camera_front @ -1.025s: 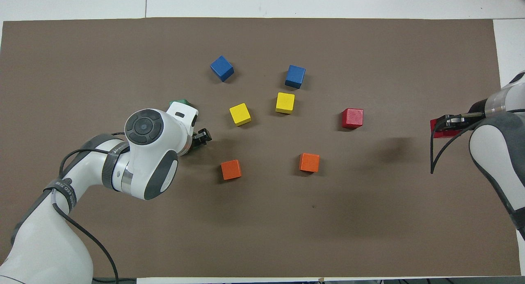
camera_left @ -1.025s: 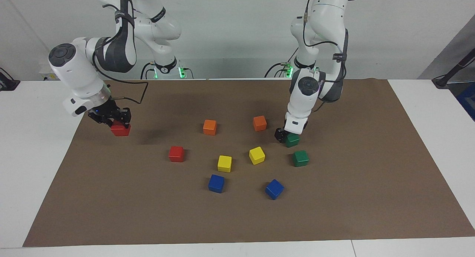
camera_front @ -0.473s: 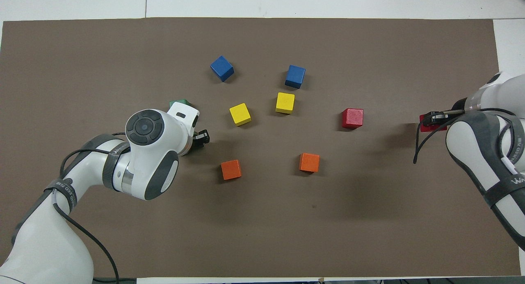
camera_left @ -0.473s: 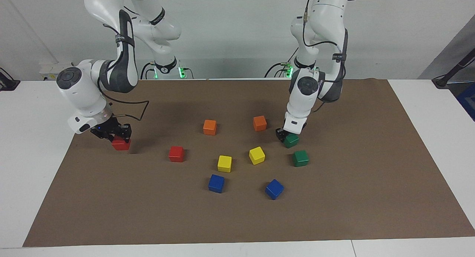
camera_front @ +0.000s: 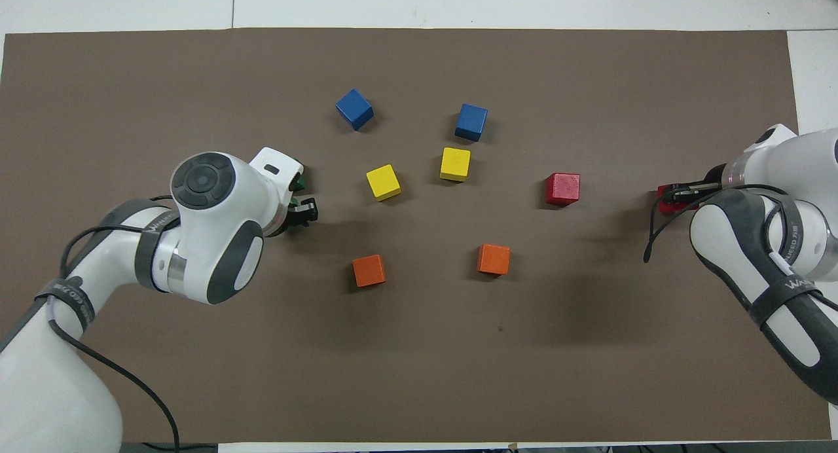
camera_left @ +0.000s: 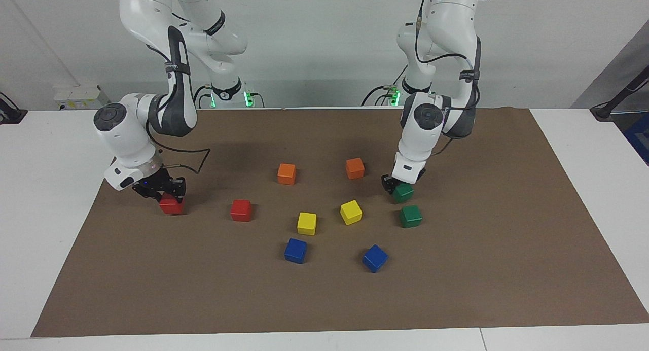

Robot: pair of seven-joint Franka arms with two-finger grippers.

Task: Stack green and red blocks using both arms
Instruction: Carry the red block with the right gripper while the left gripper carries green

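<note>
Next, my left gripper puts the green block, now held just above the mat, down on the mat (camera_front: pixel 138 207) farther to the left, at a spot away from the second green block.
My right gripper (camera_left: pixel 165 194) is shut on a red block (camera_left: pixel 171 206) and holds it low over the mat at the right arm's end; both also show in the overhead view, gripper (camera_front: pixel 681 192) and block (camera_front: pixel 665 201). The second red block (camera_left: pixel 241 210) (camera_front: pixel 563 188) lies free on the mat. My left gripper (camera_left: pixel 397 185) is shut on a green block (camera_left: pixel 404 192), just above the mat. The second green block (camera_left: pixel 410 216) lies on the mat close beside it, farther from the robots. In the overhead view the left hand (camera_front: pixel 278 171) hides most of both green blocks.
Two orange cubes (camera_left: pixel 286 173) (camera_left: pixel 355 168), two yellow cubes (camera_left: pixel 307 223) (camera_left: pixel 351 212) and two blue cubes (camera_left: pixel 295 250) (camera_left: pixel 374 258) lie scattered mid-mat between the arms. The brown mat (camera_left: pixel 507 270) covers a white table.
The right gripper has carried its red block away from the robots and toward the free red block. The left gripper has shifted its green block slightly toward the second green block.
</note>
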